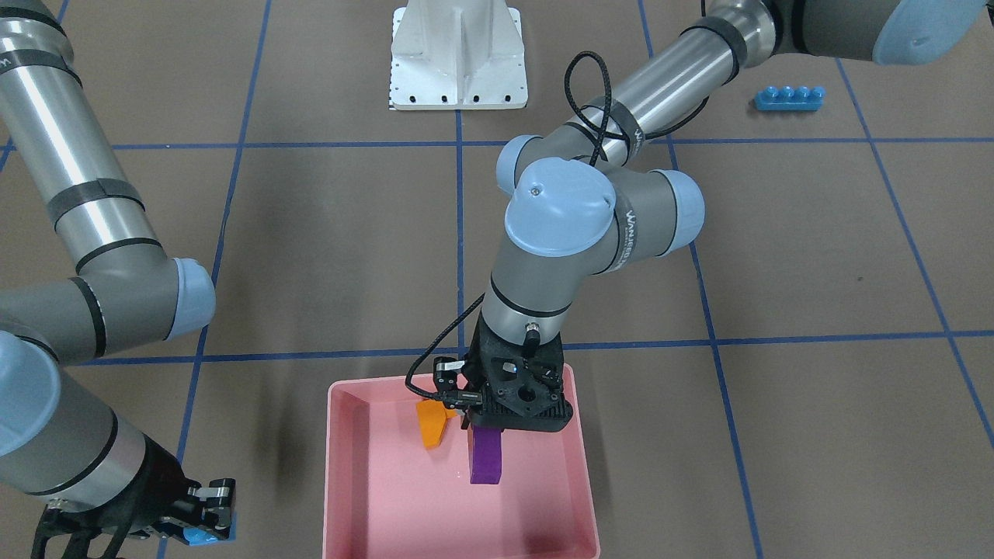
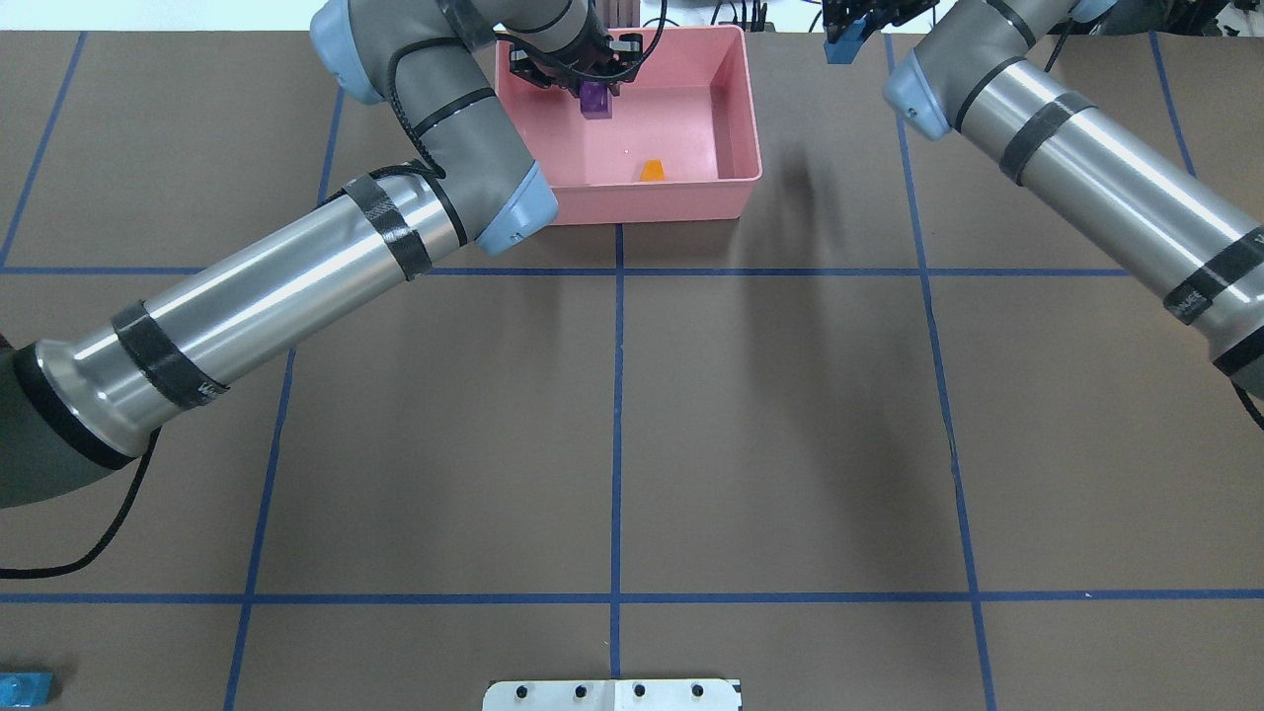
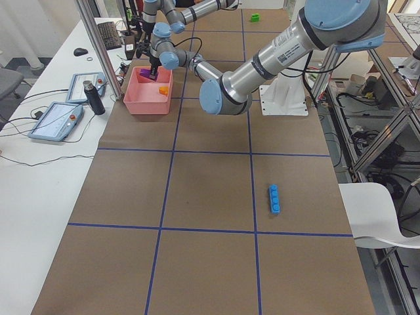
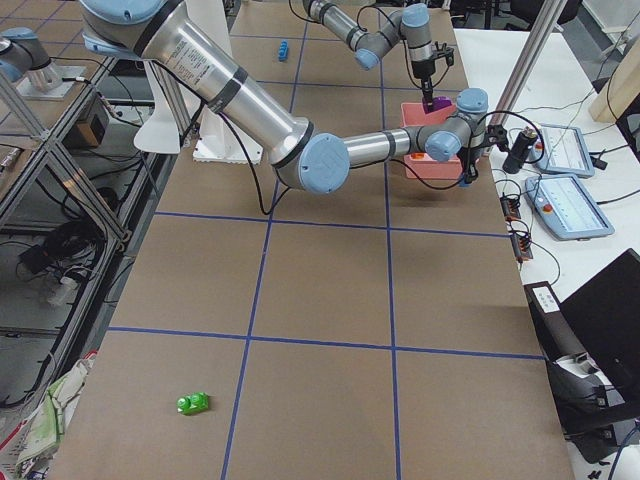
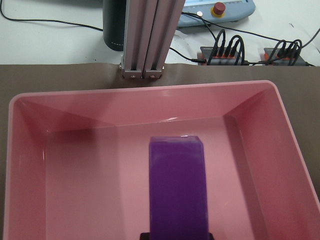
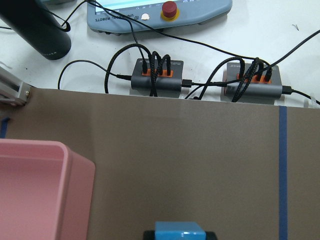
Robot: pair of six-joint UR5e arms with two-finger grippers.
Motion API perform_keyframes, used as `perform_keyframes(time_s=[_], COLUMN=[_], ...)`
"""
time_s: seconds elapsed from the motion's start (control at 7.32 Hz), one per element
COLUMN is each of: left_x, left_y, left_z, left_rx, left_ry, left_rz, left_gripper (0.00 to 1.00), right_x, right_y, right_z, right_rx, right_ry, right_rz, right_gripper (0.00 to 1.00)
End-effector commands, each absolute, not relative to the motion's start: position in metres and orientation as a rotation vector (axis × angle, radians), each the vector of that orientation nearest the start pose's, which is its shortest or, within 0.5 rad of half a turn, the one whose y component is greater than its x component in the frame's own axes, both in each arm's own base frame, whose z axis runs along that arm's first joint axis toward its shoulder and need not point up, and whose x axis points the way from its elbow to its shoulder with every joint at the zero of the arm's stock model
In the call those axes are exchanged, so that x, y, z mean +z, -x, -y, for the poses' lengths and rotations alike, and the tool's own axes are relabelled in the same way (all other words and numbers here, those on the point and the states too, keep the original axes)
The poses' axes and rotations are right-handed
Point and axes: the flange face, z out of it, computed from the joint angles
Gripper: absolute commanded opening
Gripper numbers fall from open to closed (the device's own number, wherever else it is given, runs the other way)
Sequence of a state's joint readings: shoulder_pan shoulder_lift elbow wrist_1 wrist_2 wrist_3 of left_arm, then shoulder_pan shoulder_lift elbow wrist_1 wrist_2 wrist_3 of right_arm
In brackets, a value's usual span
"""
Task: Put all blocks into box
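Note:
Next, my right gripper lets go of the small blue block from above the bottom of the pink box, to drop it close to the orange sloped block (image 1: 439, 475).
My left gripper (image 1: 486, 432) has the long purple block (image 1: 487, 458) between its fingers, level inside the pink box (image 1: 335, 466) and pointing away from the robot's base. The left wrist view has the purple block (image 5: 177, 185) over the box floor (image 5: 90, 190). The orange sloped block (image 2: 652, 170) lies in the box. Beside the box, above the table, my right gripper (image 1: 206, 528) is shut on the small blue block (image 6: 180, 231). The long blue four-stud block (image 1: 788, 98) lies on the table near the robot's left side. The green block (image 4: 193, 403) lies far off at the robot's right end.
The white metal base (image 1: 458, 62) stands at the robot's edge of the table. Beyond the box are an aluminium post (image 5: 145, 40), a dark bottle (image 5: 115, 25), cable hubs (image 6: 155, 80) and teach pendants (image 3: 56, 121). Blue tape lines cross the brown table.

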State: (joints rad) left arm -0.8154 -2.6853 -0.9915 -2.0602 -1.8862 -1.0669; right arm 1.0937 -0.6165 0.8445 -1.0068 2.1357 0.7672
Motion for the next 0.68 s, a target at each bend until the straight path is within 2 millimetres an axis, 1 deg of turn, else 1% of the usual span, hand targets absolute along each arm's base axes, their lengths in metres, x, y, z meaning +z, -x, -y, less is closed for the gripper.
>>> perform_keyframes(time_s=[0.0, 0.14, 0.27, 0.41, 0.55], left_x=[0.114, 0.109, 0.109, 0.094, 0.082], left_y=[-0.511, -0.505, -0.497, -0.474, -0.457], left_z=[0.688, 0.688, 0.69, 0.688, 0.678], left_rx=[-0.126, -0.117, -0.114, -0.08, -0.023], left_ry=[-0.388, -0.389, -0.342, -0.317, -0.293], left_rz=[-0.975, -0.983, -0.97, -0.941, -0.874], left_gripper=[1.0, 1.0, 0.99, 0.99, 0.99], right_x=[0.258, 0.235, 0.203, 0.189, 0.178], right_y=[0.289, 0.299, 0.317, 0.351, 0.377], right_z=[0.815, 0.815, 0.81, 0.799, 0.79], right_rx=[0.061, 0.06, 0.033, 0.033, 0.025], right_ry=[-0.284, -0.277, -0.291, -0.283, -0.308], right_rz=[0.936, 0.941, 0.959, 0.963, 0.942], right_gripper=[0.0, 0.0, 0.0, 0.0, 0.0])
